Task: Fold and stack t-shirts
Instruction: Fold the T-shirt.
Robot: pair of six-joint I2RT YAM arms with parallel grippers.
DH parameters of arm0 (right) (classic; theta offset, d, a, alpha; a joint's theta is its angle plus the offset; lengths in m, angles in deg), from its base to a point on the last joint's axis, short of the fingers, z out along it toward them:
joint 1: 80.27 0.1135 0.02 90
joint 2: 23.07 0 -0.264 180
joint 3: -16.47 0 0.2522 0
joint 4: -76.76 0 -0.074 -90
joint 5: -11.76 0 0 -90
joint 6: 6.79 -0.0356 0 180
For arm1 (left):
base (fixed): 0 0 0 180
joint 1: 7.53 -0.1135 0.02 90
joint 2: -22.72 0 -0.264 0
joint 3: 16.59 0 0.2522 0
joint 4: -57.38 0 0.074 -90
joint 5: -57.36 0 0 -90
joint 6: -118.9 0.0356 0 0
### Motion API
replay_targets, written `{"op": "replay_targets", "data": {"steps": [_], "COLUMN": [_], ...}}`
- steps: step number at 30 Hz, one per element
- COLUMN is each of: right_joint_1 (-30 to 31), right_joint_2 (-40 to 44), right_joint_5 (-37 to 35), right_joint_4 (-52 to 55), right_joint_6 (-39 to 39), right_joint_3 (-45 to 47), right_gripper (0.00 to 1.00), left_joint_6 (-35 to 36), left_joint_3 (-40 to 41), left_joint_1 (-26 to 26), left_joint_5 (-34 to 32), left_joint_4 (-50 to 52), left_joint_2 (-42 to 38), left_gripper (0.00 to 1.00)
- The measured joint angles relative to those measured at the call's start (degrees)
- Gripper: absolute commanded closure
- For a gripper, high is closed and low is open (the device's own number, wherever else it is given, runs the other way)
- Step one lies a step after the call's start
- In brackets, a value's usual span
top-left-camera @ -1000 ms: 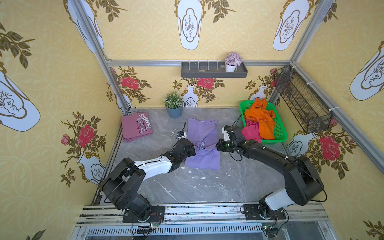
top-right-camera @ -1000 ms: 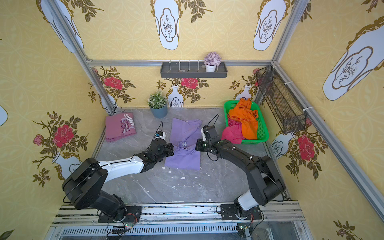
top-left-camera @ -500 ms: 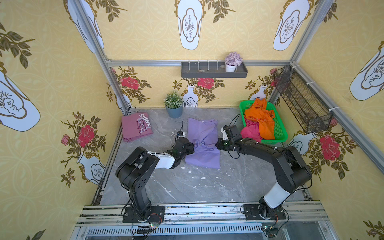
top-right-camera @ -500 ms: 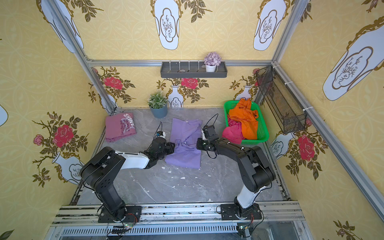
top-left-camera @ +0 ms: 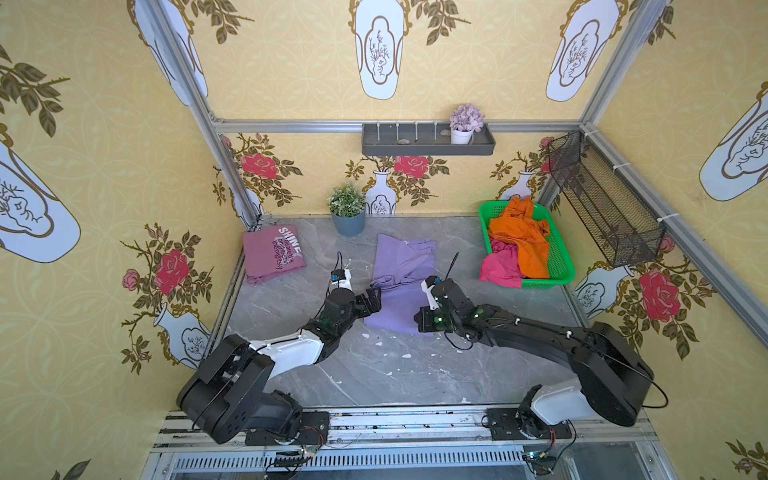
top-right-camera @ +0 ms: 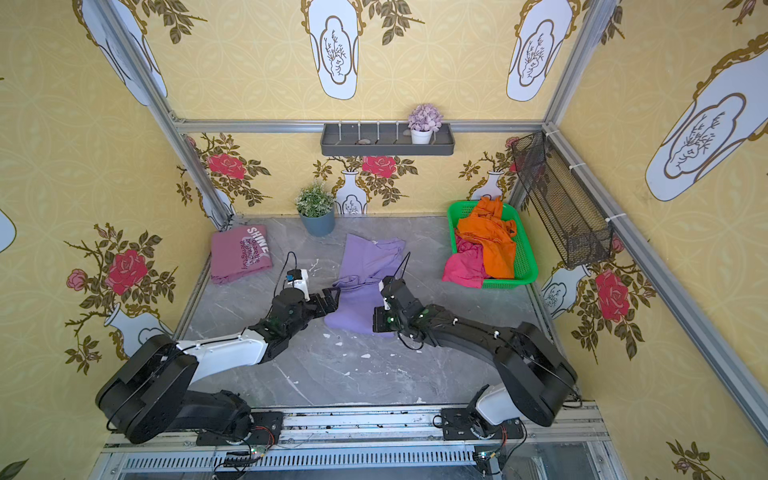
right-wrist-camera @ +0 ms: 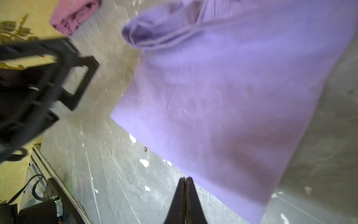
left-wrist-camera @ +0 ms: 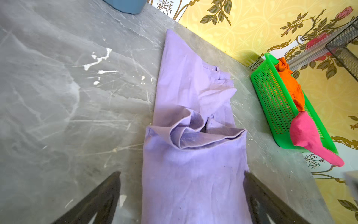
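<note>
The lavender t-shirt's middle has a rumpled fold, so my right gripper should pull its near corner point(right-wrist-camera: 256, 213) flat before folding.
A lavender t-shirt point(top-left-camera: 401, 286) point(top-right-camera: 365, 286) lies part-folded mid-table, its near half doubled back into a rumpled fold point(left-wrist-camera: 193, 133). My left gripper point(top-left-camera: 374, 300) point(left-wrist-camera: 182, 172) is open at its left edge, fingers straddling the cloth and holding nothing. My right gripper point(top-left-camera: 422, 320) point(right-wrist-camera: 186, 178) is shut and empty, just off the shirt's near right corner point(right-wrist-camera: 222, 87). A folded mauve "SHINE" t-shirt point(top-left-camera: 272, 253) point(top-right-camera: 239, 253) rests at the back left. Orange point(top-left-camera: 519, 237) and magenta point(top-left-camera: 500, 268) t-shirts are heaped in the basket.
The green basket point(top-left-camera: 567, 270) point(left-wrist-camera: 271, 100) stands at the back right. A potted plant point(top-left-camera: 348, 212) sits against the back wall under a grey shelf point(top-left-camera: 428, 145). A black mesh rack point(top-left-camera: 602, 199) hangs on the right wall. White flecks mark the grey table point(top-left-camera: 374, 374).
My left gripper has opened and let go of the lavender shirt. My right gripper opened, shut again empty, and drew back toward the shirt's near corner.
</note>
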Motion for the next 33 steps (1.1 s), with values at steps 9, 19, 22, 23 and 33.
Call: {"op": "replay_targets", "data": {"steps": [9,19,22,23,33], "right_joint_1": [-0.4,0.6,0.9,1.1,4.7], "right_joint_2": [-6.5,0.4,4.5,6.1,16.3], "right_joint_5": [1.0,0.0,-0.7,-1.0,-3.5], "right_joint_4": [-15.6,-14.8,-11.5,-10.1,-1.2], "right_joint_6": [-5.5,-8.6,-9.8,-10.0,-13.9], "right_joint_3": [8.5,14.5,16.2,16.8,21.8], "right_gripper": [1.00,1.00,1.00,1.00,1.00], "left_joint_6": [-1.8,-3.1,-2.9,-2.4,1.6], "left_joint_3": [-0.7,-8.9,-10.3,-10.9,-26.3], "left_joint_1": [5.7,8.2,8.2,8.2,4.5], "left_joint_5": [2.2,7.8,9.1,9.3,10.3], "left_joint_4": [-1.5,-6.7,-7.7,-7.9,-7.9], "left_joint_2": [-0.7,16.6,21.8,23.3,33.7], "left_gripper": [1.00,1.00,1.00,1.00,1.00]}}
